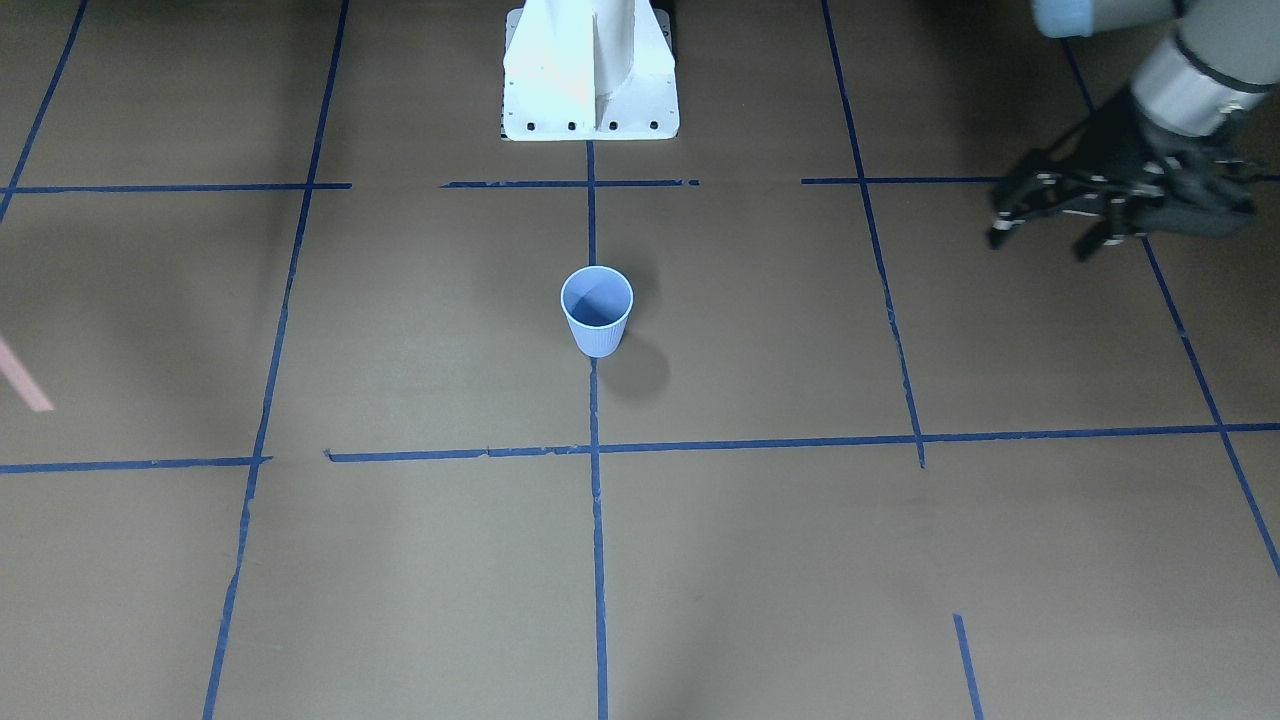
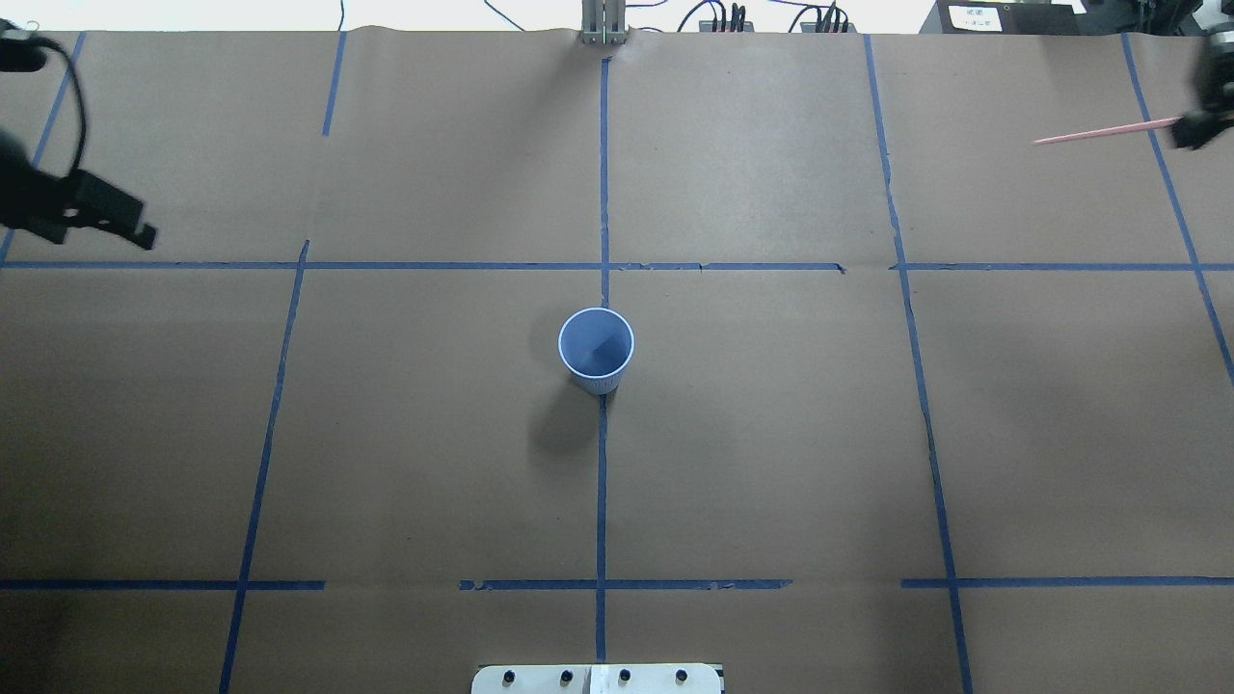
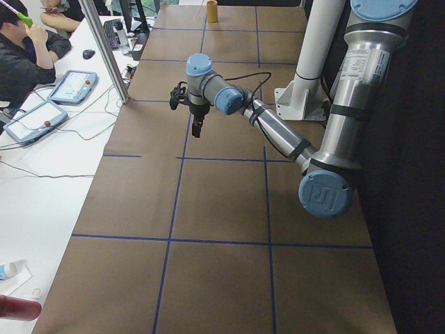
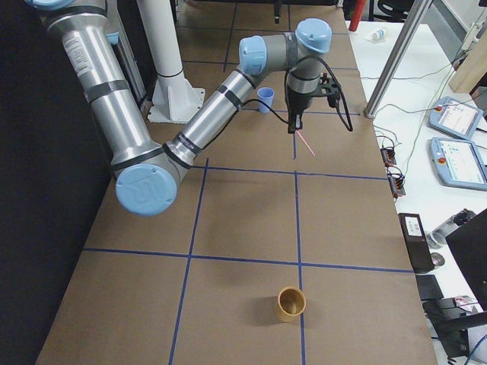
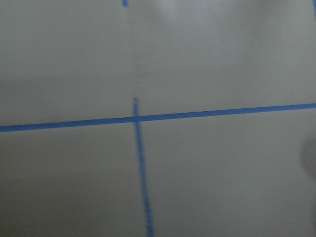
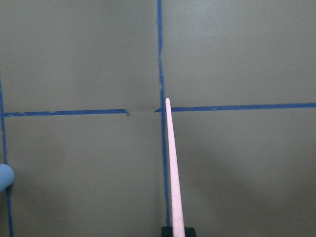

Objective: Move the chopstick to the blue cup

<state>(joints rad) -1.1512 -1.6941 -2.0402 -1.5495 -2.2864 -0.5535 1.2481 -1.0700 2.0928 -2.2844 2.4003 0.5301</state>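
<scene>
The pink chopstick, now held high above the table, will be released by my right gripper inside the blue cup on the centre tape line point(image 1: 600, 317) point(image 6: 4, 177), leaning on the cup's rim.
The blue cup point(image 2: 596, 349) stands upright at the table's middle, on the centre tape line; it also shows in the front view point(image 1: 597, 310) and the right side view point(image 4: 265, 99). The pink chopstick point(image 2: 1104, 132) is held by one end in my right gripper point(image 2: 1191, 130), far to the cup's right and above the table. In the right wrist view the stick point(image 6: 173, 168) points forward, with the cup's edge point(image 6: 4, 177) at far left. My left gripper point(image 1: 1040, 243) is open and empty, hovering far to the cup's left.
A brown cup point(image 4: 291, 304) stands near the table's right end. The robot's white base point(image 1: 590, 80) is behind the blue cup. Blue tape lines cross the brown paper. Operators and tablets point(image 3: 69, 87) are along the far table edge.
</scene>
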